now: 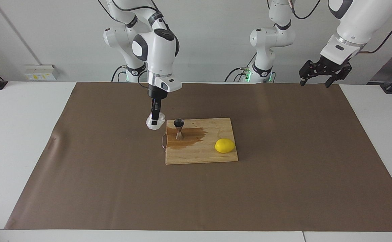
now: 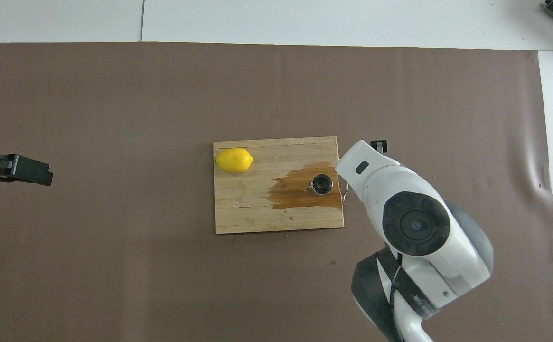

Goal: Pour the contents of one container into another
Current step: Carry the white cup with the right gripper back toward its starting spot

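Observation:
Next, I let the glass cup go from my right gripper on the brown mat, well out (image 2: 428,190) past the wire loop of the cutting board.
The glass cup (image 1: 160,118) is up in the air beside the edge of the cutting board (image 1: 201,156) that lies toward the right arm's end. My right gripper (image 1: 154,123) points straight down and is shut on the glass cup. The glass cup is held clear of the mat. The steel jigger (image 1: 179,129) stands upright on the board, on a wet brown stain (image 1: 192,137), just beside the glass cup. From above, the jigger (image 2: 322,184) shows its open top and the right arm (image 2: 414,223) hides the glass cup. My left gripper (image 1: 320,76) waits open, raised over the left arm's end of the table.
A yellow lemon (image 1: 224,145) lies on the board toward the left arm's end, also in the overhead view (image 2: 233,160). A brown mat (image 1: 115,188) covers the table. A small wire loop (image 1: 164,141) sticks out from the board's edge beside the jigger.

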Controlling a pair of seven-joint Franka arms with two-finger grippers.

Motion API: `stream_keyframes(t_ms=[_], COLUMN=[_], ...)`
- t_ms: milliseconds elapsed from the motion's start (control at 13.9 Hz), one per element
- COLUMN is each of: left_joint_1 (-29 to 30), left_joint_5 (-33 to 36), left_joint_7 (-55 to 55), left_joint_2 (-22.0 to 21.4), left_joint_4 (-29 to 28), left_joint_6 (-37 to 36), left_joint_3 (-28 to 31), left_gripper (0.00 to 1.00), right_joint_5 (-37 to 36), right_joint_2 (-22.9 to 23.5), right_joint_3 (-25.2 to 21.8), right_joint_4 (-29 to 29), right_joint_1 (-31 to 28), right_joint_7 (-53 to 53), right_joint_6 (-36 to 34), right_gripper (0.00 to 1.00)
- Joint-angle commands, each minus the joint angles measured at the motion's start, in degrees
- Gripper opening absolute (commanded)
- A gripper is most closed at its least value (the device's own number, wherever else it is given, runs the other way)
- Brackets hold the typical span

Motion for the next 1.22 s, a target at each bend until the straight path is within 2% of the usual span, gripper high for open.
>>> stream_keyframes(t_ms=[0,287,646,790,1149], left_joint_1=[-0.41,-0.41,-0.41,-0.41,-0.41], left_joint_5=[-0.43,-0.43,-0.43,-0.43,-0.43], left_joint_7=[-0.44,-0.44,-0.44,-0.44,-0.44], left_joint_2=[-1.27,-1.27,-1.27,-1.27,-1.27], left_joint_4=[-1.08,-1.08,-1.08,-1.08,-1.08], left_joint_6=[-0.47,-0.47,-0.56,-0.47,-0.47], left_joint_3=[0.49,0.49,0.4,0.49,0.49], left_gripper=[1.0,1.0,1.0,1.0,1.0], right_joint_5=[7.97,20.63,24.85,30.38,33.65], right_joint_2=[-1.47,-1.38,-1.21,0.11,3.27], right_joint_3=[0.4,0.4,0.4,0.31,0.31], right_joint_4=[-0.9,-1.7,-3.71,-5.12,-7.67], right_joint_1=[-4.95,-12.33,-19.18,-22.09,-26.32], right_joint_7=[-8.97,-23.04,-29.29,-37.62,-46.52], right_joint_6=[0.06,-1.34,-3.37,-2.76,0.74], right_gripper=[0.0,0.0,0.0,0.0,0.0])
